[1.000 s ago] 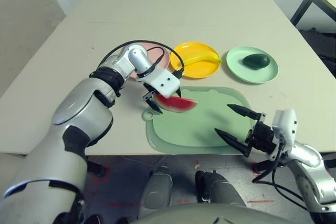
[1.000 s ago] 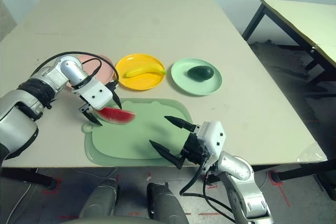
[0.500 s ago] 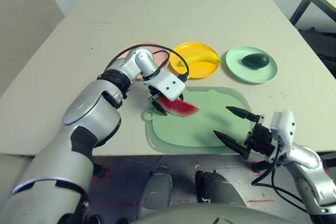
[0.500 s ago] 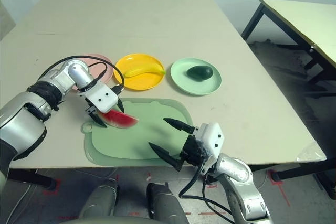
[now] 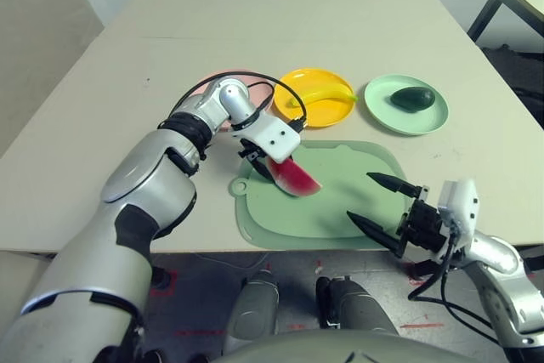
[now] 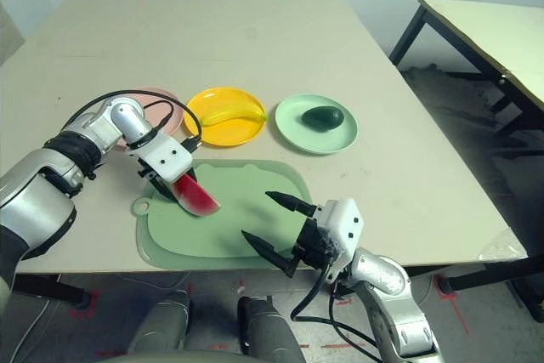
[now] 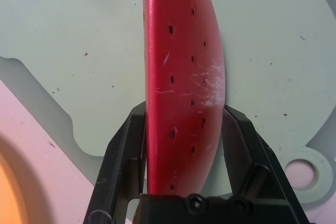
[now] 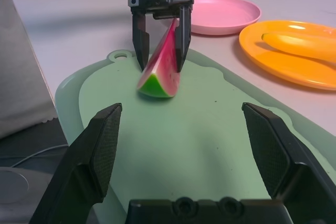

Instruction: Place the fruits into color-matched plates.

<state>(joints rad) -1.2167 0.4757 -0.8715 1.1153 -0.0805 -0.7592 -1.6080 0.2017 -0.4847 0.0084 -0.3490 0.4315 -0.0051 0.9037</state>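
Note:
I should let go of the red watermelon wedge, now low over the green cutting mat, with my left gripper on the pink plate (image 5: 236, 97), setting it slightly toward the yellow plate.
My left gripper (image 5: 274, 165) is shut on the red watermelon wedge (image 5: 294, 178), a black finger on each flat side (image 7: 131, 145). The wedge (image 8: 159, 70) hangs tilted, green rind down, low over the left part of the green cutting mat (image 5: 336, 197); I cannot tell whether it touches. The pink plate (image 6: 163, 99) lies just beyond, partly behind my left arm. The banana (image 5: 325, 94) lies in the yellow plate (image 5: 316, 112), and the avocado (image 5: 413, 98) in the mint green plate (image 5: 399, 121). My right gripper (image 5: 360, 198) hovers open at the mat's near right edge.
The three plates stand in a row behind the mat. The beige table (image 5: 280, 31) stretches far behind them. A second table (image 6: 501, 31) stands off to the right. The table's front edge runs just below the mat.
My left gripper has closed on the watermelon wedge and tipped it from lying flat to standing tilted on the mat. The right arm has stayed put.

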